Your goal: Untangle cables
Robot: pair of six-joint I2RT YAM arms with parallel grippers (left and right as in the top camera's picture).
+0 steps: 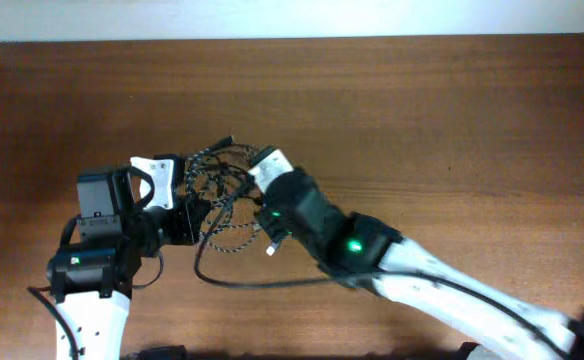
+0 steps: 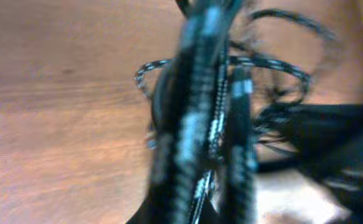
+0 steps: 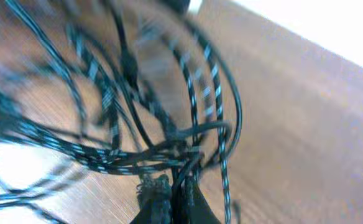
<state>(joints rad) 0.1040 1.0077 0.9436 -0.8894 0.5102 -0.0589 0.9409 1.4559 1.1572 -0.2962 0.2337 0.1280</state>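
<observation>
My left gripper grips several bundled speckled cables, so it should open and take the black cable's loops (image 3: 201, 129) beside my right gripper.
The two cables lie in one tangle between my grippers. The speckled cable (image 1: 228, 241) loops through the bundle. The plain black cable (image 1: 234, 282) trails from it toward the table's front. My left gripper (image 1: 200, 215) is at the tangle's left side, shut on strands of it. In the left wrist view these strands fill the blurred middle, with speckled loops (image 2: 275, 62) behind. My right gripper (image 1: 256, 196) is at the tangle's right side. In the right wrist view its fingers (image 3: 174, 198) are shut on strands, with speckled cable (image 3: 194, 99) and black cable (image 3: 125, 62) spread above them.
The brown wooden table (image 1: 452, 110) extends to the back and right. My white and black left gripper is just left of the tangle. My right arm (image 1: 422, 275) crosses the front right. My left arm's base (image 1: 97, 250) stands at the front left.
</observation>
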